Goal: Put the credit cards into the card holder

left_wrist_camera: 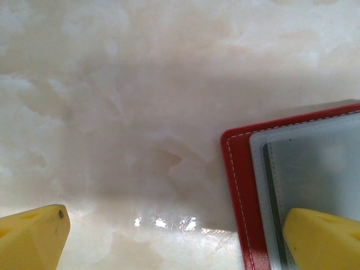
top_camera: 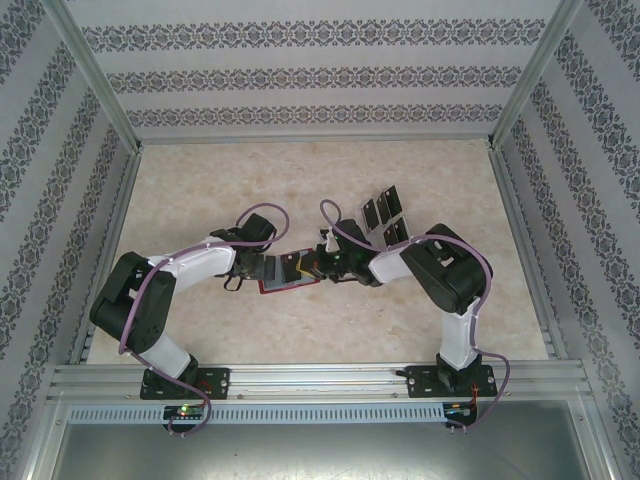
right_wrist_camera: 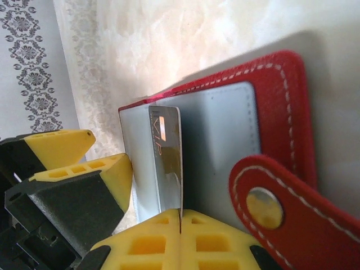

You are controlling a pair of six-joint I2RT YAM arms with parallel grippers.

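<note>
Next, I release the credit card from my right gripper into the clear pocket on the red card holder's grey inside (top_camera: 290, 273) (right_wrist_camera: 162, 160).
The card holder (top_camera: 283, 276), a red wallet, lies open on the table between my two grippers. In the right wrist view its grey inside (right_wrist_camera: 225, 135) faces up and its clasp tab (right_wrist_camera: 281, 214) sticks out at the lower right. My right gripper (right_wrist_camera: 180, 225) is shut on a credit card (right_wrist_camera: 170, 152), held on edge with its far end down on the grey lining. My left gripper (left_wrist_camera: 180, 242) is open. One of its fingers (left_wrist_camera: 323, 239) sits on the wallet's grey inside (left_wrist_camera: 315, 169), the other over bare table. More credit cards (top_camera: 384, 215) stand behind the right arm.
The spare cards sit in a clear slotted stand (top_camera: 390, 222) just behind the right forearm. Patterned walls and metal frame rails (top_camera: 130, 190) close in the marble tabletop (top_camera: 300, 180) on three sides.
</note>
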